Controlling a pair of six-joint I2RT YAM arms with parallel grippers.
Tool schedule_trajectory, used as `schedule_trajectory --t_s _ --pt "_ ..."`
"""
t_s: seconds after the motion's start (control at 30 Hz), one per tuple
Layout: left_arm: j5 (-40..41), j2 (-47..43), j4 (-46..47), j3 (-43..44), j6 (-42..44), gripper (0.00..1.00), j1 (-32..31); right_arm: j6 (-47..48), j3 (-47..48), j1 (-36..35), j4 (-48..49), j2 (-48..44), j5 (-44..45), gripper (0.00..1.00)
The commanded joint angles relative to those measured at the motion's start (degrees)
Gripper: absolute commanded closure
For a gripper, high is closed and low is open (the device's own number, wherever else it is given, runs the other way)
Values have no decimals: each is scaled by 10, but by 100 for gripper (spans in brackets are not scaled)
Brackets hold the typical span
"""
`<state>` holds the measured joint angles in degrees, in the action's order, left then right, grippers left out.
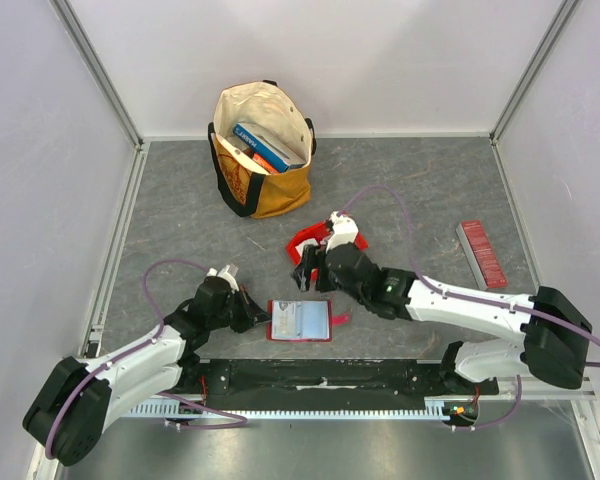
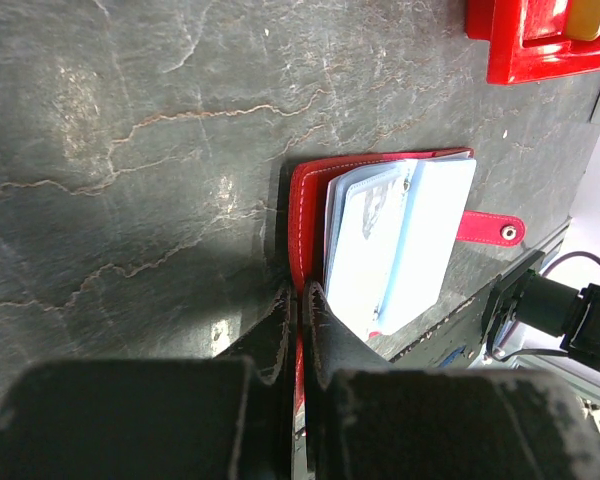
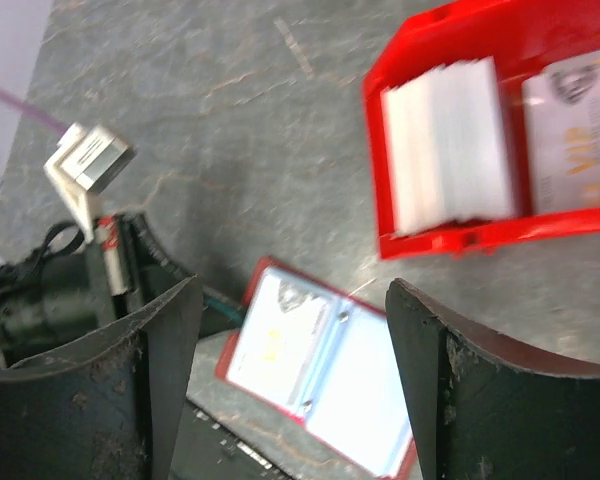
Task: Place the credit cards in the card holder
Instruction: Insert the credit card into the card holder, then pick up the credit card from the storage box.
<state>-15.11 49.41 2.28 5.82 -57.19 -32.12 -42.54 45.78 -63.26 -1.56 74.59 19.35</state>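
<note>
I need to close my right gripper on the top edge of the end card (image 1: 316, 241) (image 3: 495, 140) in the stack of white credit cards, next to the grey card.
The card holder (image 1: 300, 321) lies open on the table with its pale slots facing up. It also shows in the left wrist view (image 2: 395, 235) and the right wrist view (image 3: 325, 375). My left gripper (image 1: 248, 312) (image 2: 305, 292) is shut on the red left cover edge of the card holder. A stack of white credit cards (image 3: 448, 145) stands in a red bin (image 3: 440, 240), next to a grey card (image 3: 575, 125). My right gripper (image 1: 308, 272) (image 3: 295, 290) hangs open between the bin and the card holder, with nothing between its fingers.
The red plastic bin (image 1: 305, 240) (image 2: 540, 55) sits just beyond the card holder, partly under my right wrist. A tan tote bag (image 1: 263, 150) with blue books stands at the back. A long red strip (image 1: 482, 253) lies at the right. A black rail (image 1: 320, 375) runs along the near edge.
</note>
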Motion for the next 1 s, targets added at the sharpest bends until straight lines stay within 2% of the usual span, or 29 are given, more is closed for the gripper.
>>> schedule_trajectory --t_s 0.0,0.4,0.97 --pt "11 1 1 17 1 98 -1 69 41 66 -42 0 -38 19" --pt "15 3 -2 19 1 98 0 123 106 185 -50 100 -171 18" --pt "22 11 -1 23 6 98 -1 148 166 256 -31 232 -286 18"
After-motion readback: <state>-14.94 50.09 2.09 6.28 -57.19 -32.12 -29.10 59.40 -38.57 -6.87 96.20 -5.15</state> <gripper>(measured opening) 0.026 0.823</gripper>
